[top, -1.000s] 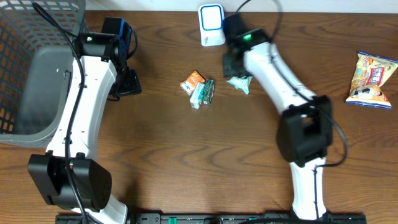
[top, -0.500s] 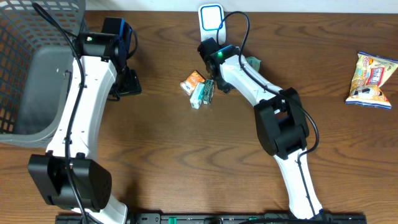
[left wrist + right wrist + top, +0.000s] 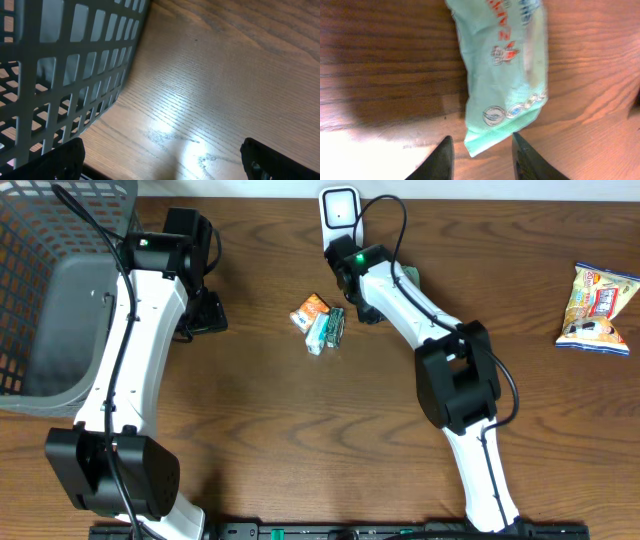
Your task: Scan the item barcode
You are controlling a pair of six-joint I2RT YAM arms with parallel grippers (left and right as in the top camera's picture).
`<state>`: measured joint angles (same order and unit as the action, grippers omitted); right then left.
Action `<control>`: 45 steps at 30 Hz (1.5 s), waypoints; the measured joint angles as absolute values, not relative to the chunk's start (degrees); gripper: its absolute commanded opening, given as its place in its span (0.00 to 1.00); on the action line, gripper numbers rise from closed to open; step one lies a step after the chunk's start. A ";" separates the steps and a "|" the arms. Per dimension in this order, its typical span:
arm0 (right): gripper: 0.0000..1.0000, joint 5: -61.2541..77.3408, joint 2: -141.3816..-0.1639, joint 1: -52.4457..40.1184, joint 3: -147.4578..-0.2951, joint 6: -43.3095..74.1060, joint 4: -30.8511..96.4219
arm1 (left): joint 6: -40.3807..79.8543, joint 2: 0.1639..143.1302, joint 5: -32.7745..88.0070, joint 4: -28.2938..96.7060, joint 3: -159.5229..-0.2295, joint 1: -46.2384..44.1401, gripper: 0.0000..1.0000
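Note:
Only the near corner of the teal packet sits between my right gripper's open fingertips, and next I need to move the fingertips further over the packet (image 3: 504, 92) before picking it up.
A teal packet (image 3: 502, 70) lies flat on the wooden table in the right wrist view. Its near corner sits between my right gripper's (image 3: 482, 145) two dark fingertips, which stand apart with a little gap on each side. From overhead the right gripper (image 3: 362, 305) hangs just below the white and blue scanner (image 3: 340, 210), beside a small cluster of packets (image 3: 322, 322). The teal packet's edge peeks out behind the right arm. My left gripper (image 3: 170, 165) is wide open over bare wood, next to the grey basket (image 3: 65, 65).
The grey mesh basket (image 3: 50, 300) fills the left end of the table. A yellow snack bag (image 3: 598, 305) lies at the far right. The orange packet (image 3: 312, 306) lies in the cluster at the middle.
The right arm swung left toward the packet cluster and came down over the teal packet. Its jaws have narrowed. The left arm barely moved.

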<state>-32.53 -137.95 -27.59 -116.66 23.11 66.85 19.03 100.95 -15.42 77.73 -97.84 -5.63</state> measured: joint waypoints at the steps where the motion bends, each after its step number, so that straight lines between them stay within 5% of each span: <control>1: 0.46 -32.38 -137.08 -27.55 -116.81 23.05 66.76 | 19.03 100.95 -15.42 77.71 -97.84 -5.63 0.98; 8: 0.79 -32.23 -132.81 -27.53 -118.06 15.90 59.59 | 19.03 100.95 -15.40 77.73 -97.84 -5.63 0.97; 21: 0.75 -32.75 -138.72 -22.87 -118.06 8.10 55.20 | 19.03 100.95 -15.40 77.73 -97.84 -5.63 0.98; 26: 0.59 -29.04 -140.97 -20.47 -118.04 7.27 55.35 | 19.03 100.95 -15.40 77.73 -97.84 -5.63 0.98; 30: 0.27 -27.24 -141.18 -20.27 -118.04 6.85 55.72 | 19.03 100.95 -15.40 77.73 -97.84 -5.63 0.98; 34: 0.20 -26.28 -141.21 -20.34 -118.08 7.16 57.63 | 19.03 100.95 -15.40 77.73 -97.84 -5.63 0.98; 38: 0.01 -23.75 -140.75 -20.32 -118.41 7.64 60.99 | 19.03 100.95 -15.40 77.73 -97.84 -5.63 0.98; 45: 0.01 0.49 -136.53 -17.61 -118.41 6.20 67.59 | 19.03 100.95 -15.40 77.73 -97.84 -5.63 0.98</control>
<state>0.49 -136.53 -17.61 -118.41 6.20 67.59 19.03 100.95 -15.40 77.73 -97.84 -5.63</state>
